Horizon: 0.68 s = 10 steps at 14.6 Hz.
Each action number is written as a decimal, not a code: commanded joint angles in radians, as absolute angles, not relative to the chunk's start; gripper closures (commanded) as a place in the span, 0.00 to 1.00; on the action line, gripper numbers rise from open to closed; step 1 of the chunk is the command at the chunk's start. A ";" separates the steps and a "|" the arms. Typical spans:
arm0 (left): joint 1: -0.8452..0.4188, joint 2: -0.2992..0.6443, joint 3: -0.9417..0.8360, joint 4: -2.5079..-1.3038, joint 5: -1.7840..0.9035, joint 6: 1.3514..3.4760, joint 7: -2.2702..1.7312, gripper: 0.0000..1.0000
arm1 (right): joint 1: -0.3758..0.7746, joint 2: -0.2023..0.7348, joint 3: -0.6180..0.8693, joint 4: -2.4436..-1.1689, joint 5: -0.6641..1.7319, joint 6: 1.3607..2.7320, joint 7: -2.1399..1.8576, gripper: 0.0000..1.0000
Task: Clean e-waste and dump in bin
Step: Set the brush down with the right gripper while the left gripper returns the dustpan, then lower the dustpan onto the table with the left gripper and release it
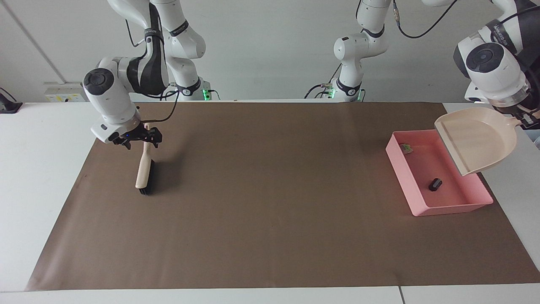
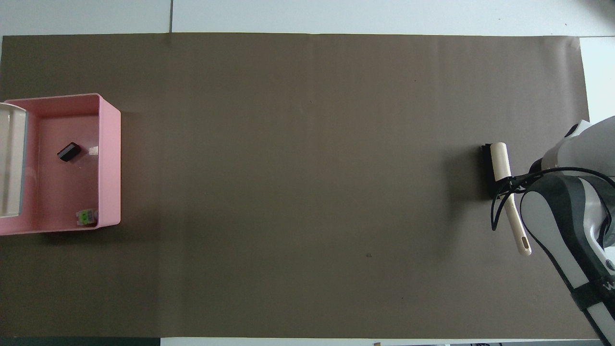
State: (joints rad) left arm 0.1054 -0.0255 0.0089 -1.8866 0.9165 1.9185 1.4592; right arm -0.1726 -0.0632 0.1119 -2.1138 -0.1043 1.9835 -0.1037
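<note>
The robot will use its left gripper to put the beige dustpan down on the brown mat [image 2: 230,190] beside the pink bin, toward the brush. The dustpan is tilted over the bin's edge.
The e-waste lies in the pink bin [image 1: 398,168]: the whitish-grey bit with the green patch [image 1: 407,147] in the corner nearer the robots, the black stubby piece [image 1: 435,184] mid-floor. Both show in the overhead view, the green bit [image 2: 85,216] and the black piece [image 2: 68,152], inside the bin [image 2: 109,158]. My left gripper [image 1: 523,120] is shut on the handle of the beige dustpan [image 1: 476,139], held empty and tilted over the bin's edge [image 2: 12,158]. My right gripper [image 1: 143,139] stands open astride the handle of the brush [image 1: 143,173], which rests on the mat [image 2: 498,161].
A brown mat [image 1: 270,211] covers most of the white table [image 1: 38,169]. The bin stands at the left arm's end of the mat, the brush at the right arm's end.
</note>
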 commanded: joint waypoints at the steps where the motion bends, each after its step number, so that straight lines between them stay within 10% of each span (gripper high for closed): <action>1: -0.003 -0.066 0.018 -1.933 0.804 1.841 1.442 1.00 | -0.179 -0.069 0.117 -2.010 -0.107 1.983 -0.089 0.01; 10: -0.339 -0.049 0.018 -2.131 0.569 1.929 1.117 1.00 | -0.196 0.001 0.112 -1.573 -0.058 1.608 0.106 0.01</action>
